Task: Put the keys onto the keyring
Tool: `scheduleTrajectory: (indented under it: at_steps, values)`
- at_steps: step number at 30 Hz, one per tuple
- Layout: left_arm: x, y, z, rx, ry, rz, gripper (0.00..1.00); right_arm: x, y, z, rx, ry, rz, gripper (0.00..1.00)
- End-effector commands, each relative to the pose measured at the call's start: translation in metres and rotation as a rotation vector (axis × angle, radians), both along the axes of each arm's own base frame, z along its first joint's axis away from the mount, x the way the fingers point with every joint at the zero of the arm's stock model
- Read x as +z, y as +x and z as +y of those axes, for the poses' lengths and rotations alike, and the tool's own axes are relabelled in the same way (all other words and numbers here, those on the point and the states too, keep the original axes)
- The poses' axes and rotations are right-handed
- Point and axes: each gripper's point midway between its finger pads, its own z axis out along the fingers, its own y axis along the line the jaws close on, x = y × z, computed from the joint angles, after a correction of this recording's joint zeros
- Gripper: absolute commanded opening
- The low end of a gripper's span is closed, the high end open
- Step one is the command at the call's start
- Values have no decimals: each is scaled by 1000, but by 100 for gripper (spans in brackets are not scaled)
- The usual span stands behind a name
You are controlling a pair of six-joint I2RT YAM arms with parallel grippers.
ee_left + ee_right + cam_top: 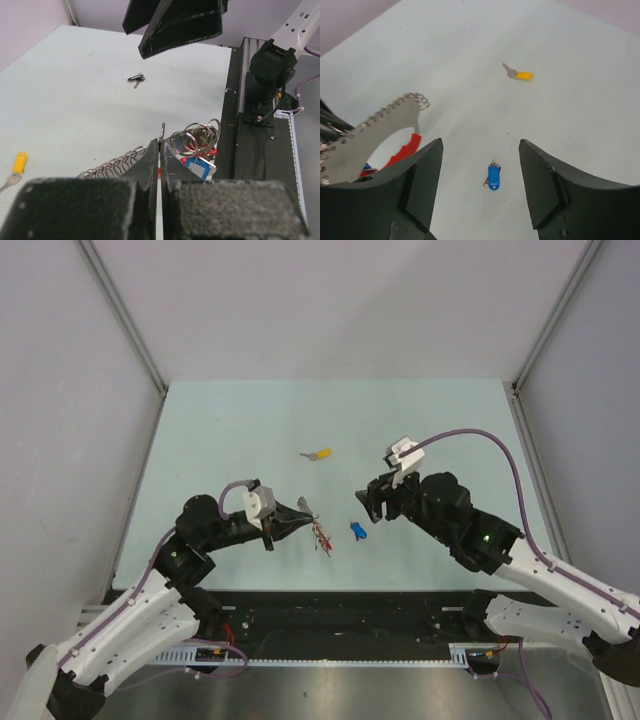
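Note:
Next, my right gripper closes on the small metal ring of the key with the blue tag (359,530) (493,176), as this key should go onto the keyring next.
My left gripper (306,516) (160,144) is shut, and the thin edge of a silver ring of the keyring (194,137) sticks up from between its tips. From that keyring (322,534) hang a silver wire coil (114,164), a red strap (213,151) and a blue tag (200,168). A key (357,531) (493,176) with a blue tag lies flat on the table. My right gripper (368,502) (480,150) hovers open above it, holding nothing. A key (321,454) (520,75) with a yellow tag lies farther back. In the right wrist view the coil (375,131) and strap (402,151) show blurred at the left.
The pale green table (250,430) ends at a black rail (340,605) along its near edge, where the arm bases stand. Grey walls close it in at the back and on both sides. The right arm's base (270,70) rises beside the rail.

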Motion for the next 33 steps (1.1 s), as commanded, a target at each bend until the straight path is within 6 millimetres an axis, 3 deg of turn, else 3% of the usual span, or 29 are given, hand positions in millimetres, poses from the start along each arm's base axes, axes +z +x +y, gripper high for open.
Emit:
scheduleTrajectory:
  at_steps: [1, 7, 11, 14, 19, 20, 28, 33]
  values:
    - [3, 4, 8, 53, -35, 43, 0, -46, 8, -3, -50, -60, 100, 70]
    - [-2, 5, 15, 76, -15, 33, 0, -112, 21, 5, -80, -166, 173, 63]
    - [4, 2, 17, 59, -7, -19, 0, -146, 29, 16, -50, -206, 237, 57]
    - [-3, 1, 21, 60, 24, -9, 0, -171, 32, 23, -31, -246, 280, 52]
    - [-4, 1, 23, 67, 23, -20, 0, -201, 37, 27, -18, -287, 331, 46]
    - [-5, 2, 23, 69, 24, -18, 0, -198, 43, 33, -14, -265, 307, 44]
    - [-5, 7, 26, 85, 30, -20, 0, -225, 53, 39, 12, -309, 311, 29]
    - [-6, 8, 26, 88, 31, -16, 0, -242, 52, 35, 13, -347, 339, 27]
